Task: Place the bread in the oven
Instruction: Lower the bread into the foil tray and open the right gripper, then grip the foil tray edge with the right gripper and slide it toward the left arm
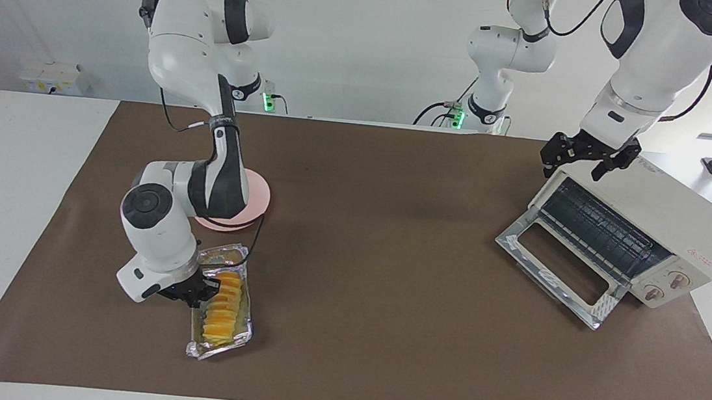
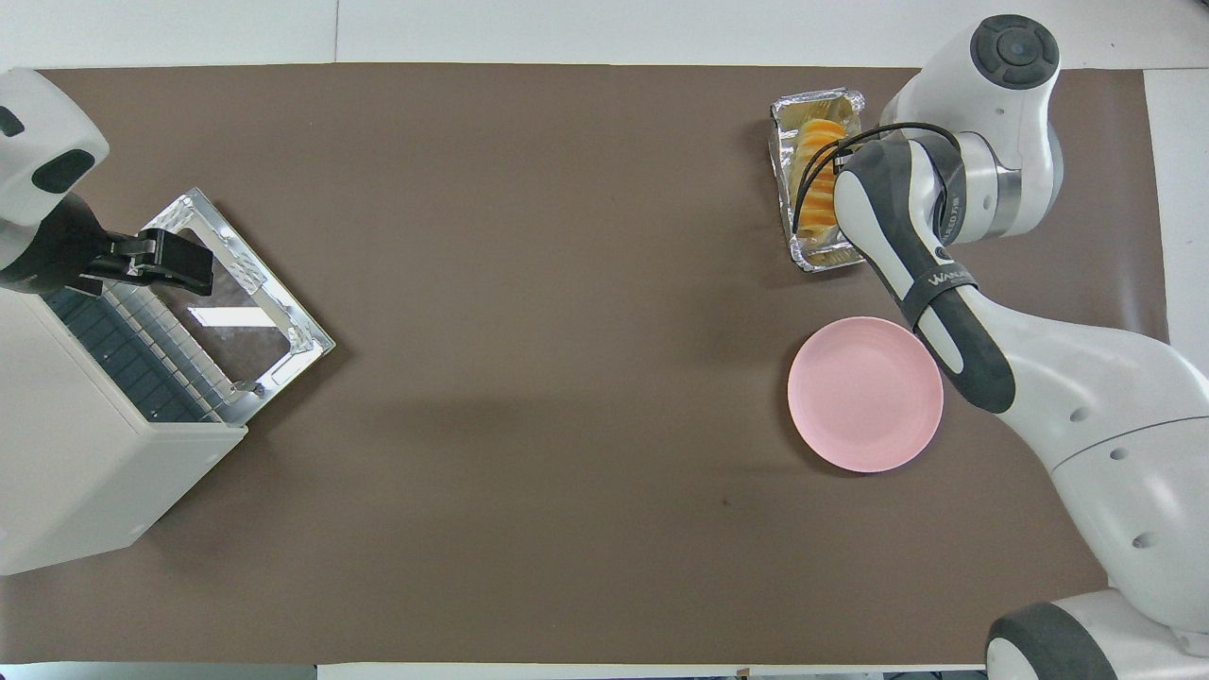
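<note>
The robot's right gripper will release the foil tray on the brown mat (image 2: 544,293) between the oven door and the pink plate.
The bread (image 1: 225,308) (image 2: 818,165), a ridged yellow-orange roll, lies in a crinkled foil tray (image 1: 216,348) (image 2: 780,142) toward the right arm's end of the table. My right gripper (image 1: 203,290) is down at the tray's side wall, shut on its rim. In the overhead view the arm's own forearm hides that gripper. The cream oven (image 1: 687,225) (image 2: 76,453) stands at the left arm's end, its glass door (image 1: 559,265) (image 2: 236,302) dropped open and the wire rack showing. My left gripper (image 1: 579,159) (image 2: 156,264) hangs open over the oven's top front corner.
A round pink plate (image 1: 259,198) (image 2: 864,392) lies nearer to the robots than the foil tray, partly under the right arm. A brown mat (image 1: 378,241) covers the table between tray and oven.
</note>
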Robot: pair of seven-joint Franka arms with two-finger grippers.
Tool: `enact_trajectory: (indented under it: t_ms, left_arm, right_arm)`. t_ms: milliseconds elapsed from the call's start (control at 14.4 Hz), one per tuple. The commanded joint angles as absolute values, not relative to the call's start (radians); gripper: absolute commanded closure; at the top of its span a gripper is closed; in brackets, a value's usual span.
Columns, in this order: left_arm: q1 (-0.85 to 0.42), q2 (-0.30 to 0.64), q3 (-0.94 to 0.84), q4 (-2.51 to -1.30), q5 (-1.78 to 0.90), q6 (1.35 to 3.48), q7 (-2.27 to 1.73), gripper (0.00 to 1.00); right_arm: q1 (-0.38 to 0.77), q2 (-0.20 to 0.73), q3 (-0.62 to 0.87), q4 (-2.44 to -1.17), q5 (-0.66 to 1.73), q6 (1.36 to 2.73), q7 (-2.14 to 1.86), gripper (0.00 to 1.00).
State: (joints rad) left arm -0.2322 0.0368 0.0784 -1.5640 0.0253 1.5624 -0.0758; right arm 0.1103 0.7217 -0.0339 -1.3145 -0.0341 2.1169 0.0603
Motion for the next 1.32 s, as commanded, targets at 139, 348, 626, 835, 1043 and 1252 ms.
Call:
enact_trajectory:
  t_ms: [139,348,626,835,1043,1252]
  left_arm:
    - [-0.241,0.006,0.087,-1.611,0.012,1.563,-0.083,0.00]
    - [-0.241,-0.006,0.087,-1.634,0.012,1.565,-0.083,0.00]
    - [-0.241,-0.006,0.087,-1.634,0.012,1.568,-0.083,0.00]
    - [-0.241,-0.006,0.087,-1.632,0.012,1.569,-0.083,0.00]
    - [-0.241,-0.005,0.087,-1.629,0.012,1.578,-0.081,0.00]
    - [-0.239,-0.003,0.089,-1.626,0.012,1.601,-0.080,0.00]
  right_arm:
    - [0.103,0.678,-0.026,-1.382,-0.023,2.143,0.040,1.00]
    - [0.104,0.675,-0.018,-1.321,-0.018,2.048,0.041,1.00]
    - [0.162,0.673,-0.015,-1.200,0.021,1.869,0.069,1.00]
    - [0.293,0.666,-0.015,-1.173,0.023,1.830,0.303,1.00]
    - [0.397,0.666,-0.017,-1.175,0.134,1.871,0.408,1.00]
    - [0.457,0.655,-0.017,-1.212,0.215,1.956,0.475,1.00]
